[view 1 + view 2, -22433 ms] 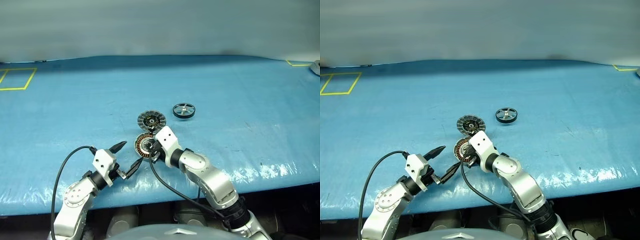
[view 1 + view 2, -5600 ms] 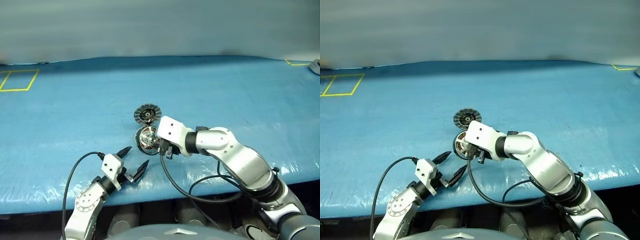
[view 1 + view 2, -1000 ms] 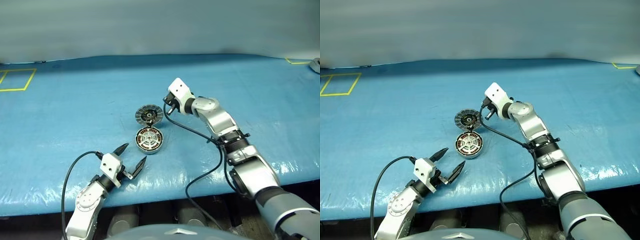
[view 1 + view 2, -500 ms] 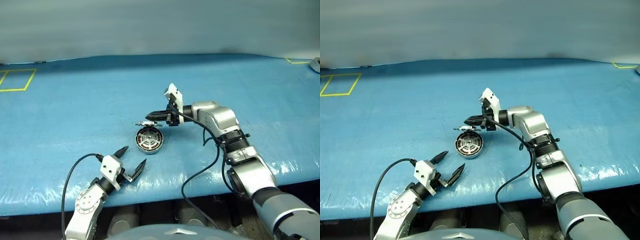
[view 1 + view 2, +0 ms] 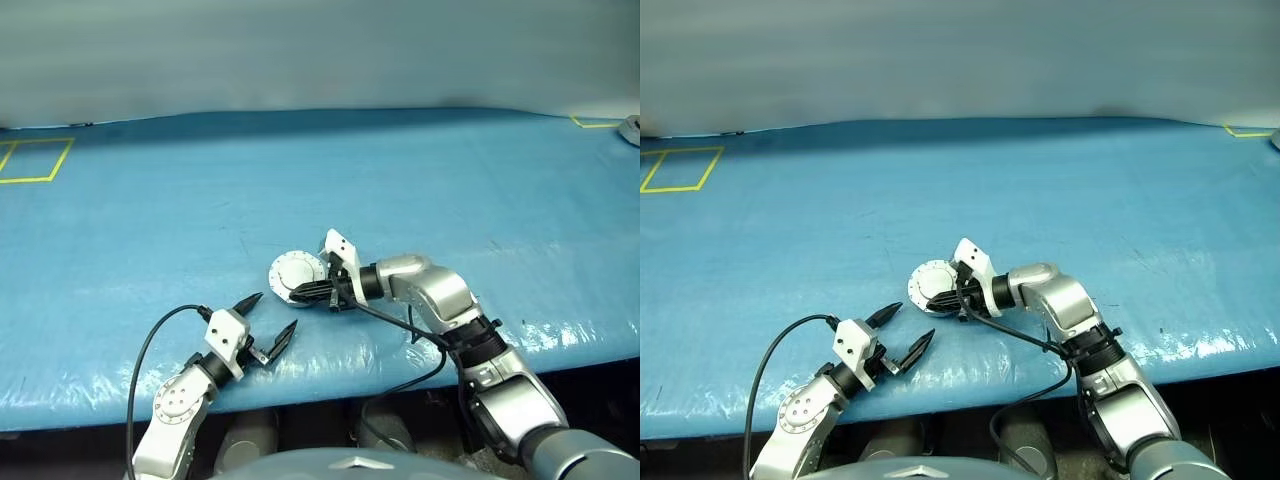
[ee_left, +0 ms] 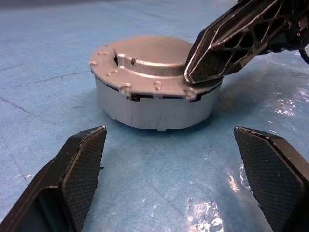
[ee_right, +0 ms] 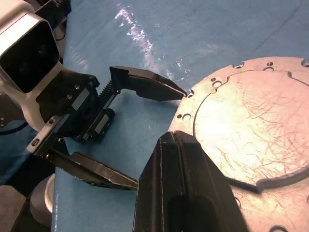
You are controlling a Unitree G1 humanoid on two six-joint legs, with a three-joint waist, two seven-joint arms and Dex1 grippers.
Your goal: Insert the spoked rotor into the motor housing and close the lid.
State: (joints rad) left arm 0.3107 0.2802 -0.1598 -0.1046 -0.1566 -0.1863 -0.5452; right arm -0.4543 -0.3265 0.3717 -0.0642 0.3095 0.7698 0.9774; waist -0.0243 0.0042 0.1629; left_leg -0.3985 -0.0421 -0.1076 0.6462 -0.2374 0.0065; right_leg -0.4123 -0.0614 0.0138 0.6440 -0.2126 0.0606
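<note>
The lid's rim has a gap under it where my shut right gripper presses, so next I open the fingers and grip the lid's raised middle [image 7: 251, 123] from both sides.
The motor housing [image 6: 154, 110] is a grey puck on the blue table, near its front edge. The lid [image 5: 292, 268] lies flat on top of it, plain grey face up [image 7: 251, 121]. The spoked rotor is hidden. My right gripper [image 5: 300, 294] is shut with nothing held, and its fingertips [image 6: 227, 43] rest on the lid's near edge. My left gripper [image 5: 268, 320] stands open just in front and to the left of the housing, a short gap away, with nothing between its fingers [image 7: 145, 86].
The blue sheet covers the table [image 5: 450, 180], with wide free room behind and to both sides. A yellow tape square [image 5: 35, 158] marks the far left corner. A black cable [image 5: 400, 375] hangs from my right arm over the front edge.
My right gripper swept back and down toward me, and the lid went from lying open behind the housing to flat on top of it. The left gripper moved down a little.
</note>
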